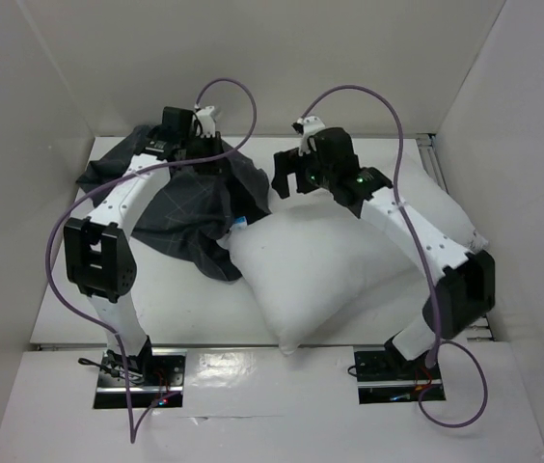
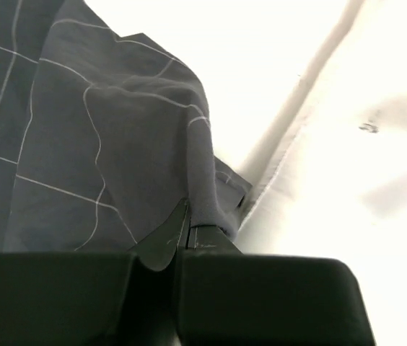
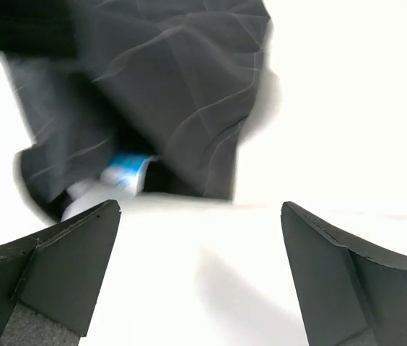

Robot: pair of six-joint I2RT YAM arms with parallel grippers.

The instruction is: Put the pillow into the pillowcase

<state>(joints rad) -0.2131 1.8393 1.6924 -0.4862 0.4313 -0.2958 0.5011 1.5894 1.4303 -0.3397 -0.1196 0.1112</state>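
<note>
My right gripper will move to the white pillow next and close on its top (image 1: 278,253) (image 3: 193,299), just in from the corner next to the blue-white tag.
The white pillow (image 1: 330,265) lies across the middle and right of the table, one corner hanging over the front edge. The charcoal grid pillowcase (image 1: 190,207) lies bunched at the back left, its edge overlapping the pillow's left corner. My left gripper (image 1: 204,154) is shut on a fold of the pillowcase (image 2: 138,144), the fabric pinched between its fingertips (image 2: 186,241). My right gripper (image 1: 286,181) is open above the pillow's back edge; in the right wrist view the pillow (image 3: 211,274) lies between its fingers and the pillowcase (image 3: 167,86) ahead. A blue-white tag (image 3: 125,171) shows at the case's opening.
White enclosure walls (image 1: 253,58) close in the back and both sides. The table's front edge (image 1: 204,345) runs by the arm bases. Purple cables (image 1: 60,241) loop over both arms.
</note>
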